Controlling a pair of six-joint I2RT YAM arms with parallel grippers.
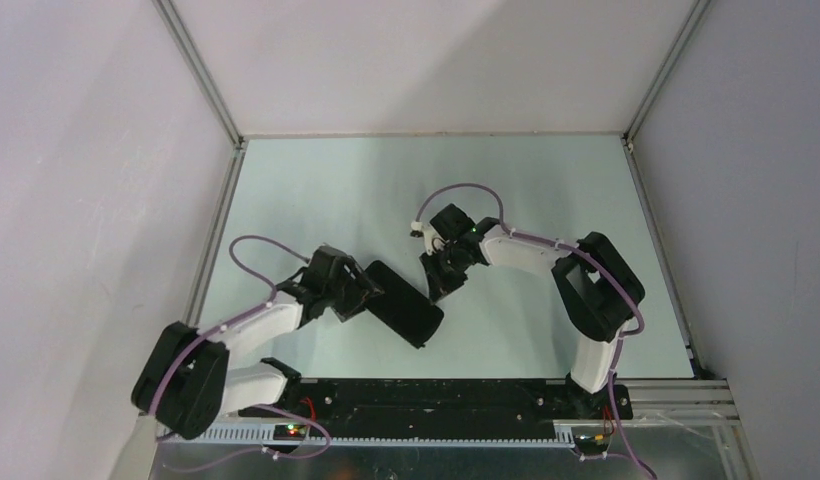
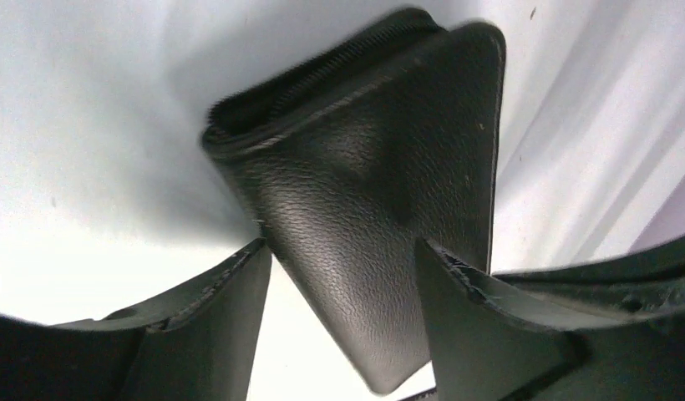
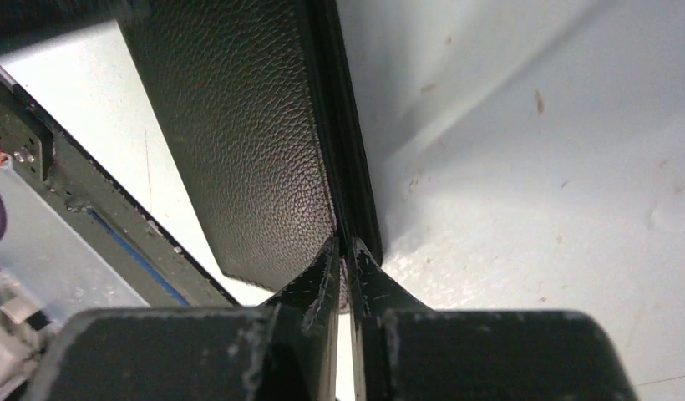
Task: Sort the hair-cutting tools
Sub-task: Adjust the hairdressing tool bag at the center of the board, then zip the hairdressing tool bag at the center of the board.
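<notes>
My left gripper will turn the slanted pouch straighter, as it straddles the pouch's front end, and pinch its long edge [image 1: 403, 336] opposite the zip near the back end.
No hair-cutting tools show in any view. A flat black leather-grain pouch [image 1: 406, 303] sits at an angle near the table's front, between my two grippers. My left gripper [image 1: 371, 292] has its fingers either side of the pouch's left end. In the left wrist view the pouch [image 2: 364, 184] runs slantwise under the open left gripper [image 2: 341, 246] fingertips, its zip side facing away. My right gripper [image 1: 444, 285] meets the pouch's right end. In the right wrist view the right gripper [image 3: 345, 244] is pinched almost together on the thin zip edge of the pouch [image 3: 247, 142].
The pale green table [image 1: 336, 190] has grey walls on three sides. A black mounting rail [image 1: 426, 395] with both arm bases runs along the near edge, and the rail [image 3: 114, 242] also shows in the right wrist view, close to the pouch.
</notes>
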